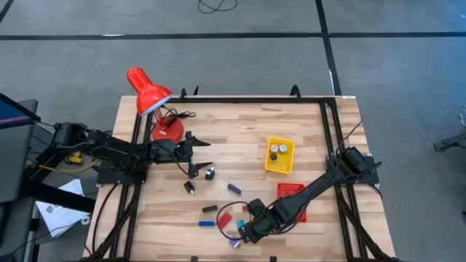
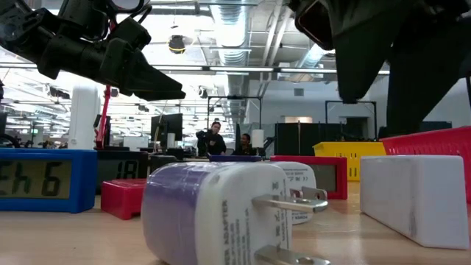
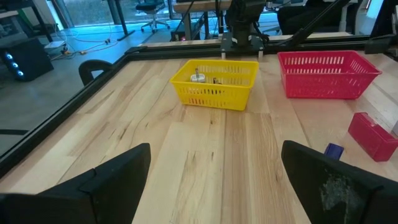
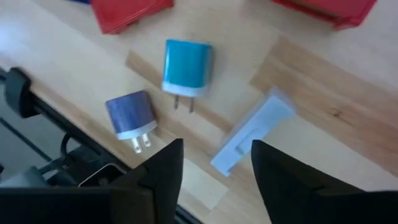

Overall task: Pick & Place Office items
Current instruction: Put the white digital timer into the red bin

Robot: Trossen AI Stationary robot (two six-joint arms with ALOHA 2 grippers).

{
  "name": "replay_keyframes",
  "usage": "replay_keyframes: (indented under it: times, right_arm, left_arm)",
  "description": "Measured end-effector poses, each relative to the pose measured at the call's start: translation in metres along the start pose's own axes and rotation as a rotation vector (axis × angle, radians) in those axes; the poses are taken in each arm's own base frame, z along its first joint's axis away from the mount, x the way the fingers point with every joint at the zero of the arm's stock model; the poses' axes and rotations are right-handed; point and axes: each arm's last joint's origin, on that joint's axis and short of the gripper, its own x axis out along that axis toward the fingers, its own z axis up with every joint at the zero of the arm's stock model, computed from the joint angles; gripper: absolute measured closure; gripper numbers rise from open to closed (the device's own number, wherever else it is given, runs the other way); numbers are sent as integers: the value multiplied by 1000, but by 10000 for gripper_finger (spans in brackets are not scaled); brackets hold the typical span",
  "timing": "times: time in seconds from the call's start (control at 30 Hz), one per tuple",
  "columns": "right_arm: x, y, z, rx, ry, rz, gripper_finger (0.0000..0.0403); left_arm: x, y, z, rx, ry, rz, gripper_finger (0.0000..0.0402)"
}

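The white piece slants, still below my right gripper's fingertips, so I need to lower and close around the white piece's middle (image 4: 252,134).
Small office items lie scattered on the wooden table: a blue plug adapter (image 4: 186,65), a purple-and-white plug adapter (image 4: 130,115) (image 2: 213,213), a white bar-shaped piece (image 4: 252,134), a red block (image 1: 225,217) and black clips (image 1: 189,186). My right gripper (image 4: 217,155) (image 1: 242,233) hangs over the table's near edge, pointing steeply down and open, with the white piece still below its fingertips. My left gripper (image 1: 198,154) (image 3: 214,180) is wide open, held level above the table's left middle, with nothing between its fingers. My right gripper's two fingers (image 4: 168,165) are still above the white piece (image 4: 227,158), coming from above. The piece lies flat on the table. Whether the fingers touch it I cannot tell.
A yellow tray (image 1: 279,166) (image 3: 214,93) holding a few small items sits right of centre. A red mesh basket (image 1: 290,191) (image 3: 326,74) lies beside my right arm. A red desk lamp (image 1: 149,94) stands at the far left corner. A black rail frames the table.
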Motion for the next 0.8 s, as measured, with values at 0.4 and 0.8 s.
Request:
replay_keyframes:
  times: [0.4,0.8]
  right_arm:
    - [0,1,-7,33,-9,13,142]
    - [0,-4,-6,99,-56,-26,150]
  left_arm:
    - [0,0,0,0,0,-1,46]
    - [0,0,0,0,1,0,46]
